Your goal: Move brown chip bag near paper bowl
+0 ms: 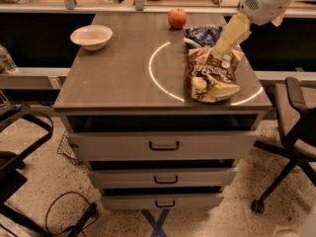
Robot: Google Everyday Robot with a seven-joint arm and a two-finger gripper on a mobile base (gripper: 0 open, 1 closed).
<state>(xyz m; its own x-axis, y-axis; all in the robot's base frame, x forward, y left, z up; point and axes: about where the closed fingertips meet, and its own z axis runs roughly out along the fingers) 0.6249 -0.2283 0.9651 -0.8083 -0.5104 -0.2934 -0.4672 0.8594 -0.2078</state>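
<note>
I should close on the far half (214,63) of the brown chip bag, beside the dark blue snack bag.
The brown chip bag (212,75) lies wrinkled on the right side of the table, inside a white ring marked on the top. The paper bowl (92,36) stands at the table's far left, well apart from the bag. My gripper (220,47) reaches down from the upper right on a white arm. Its tan tip is at the bag's far top edge, over the gap between the brown bag and a dark blue snack bag (202,34).
A red apple (177,18) sits at the table's back edge. The table (118,78) stands on a chest with three drawers. Office chairs stand at the left (15,147) and right (296,127). A cable lies on the floor.
</note>
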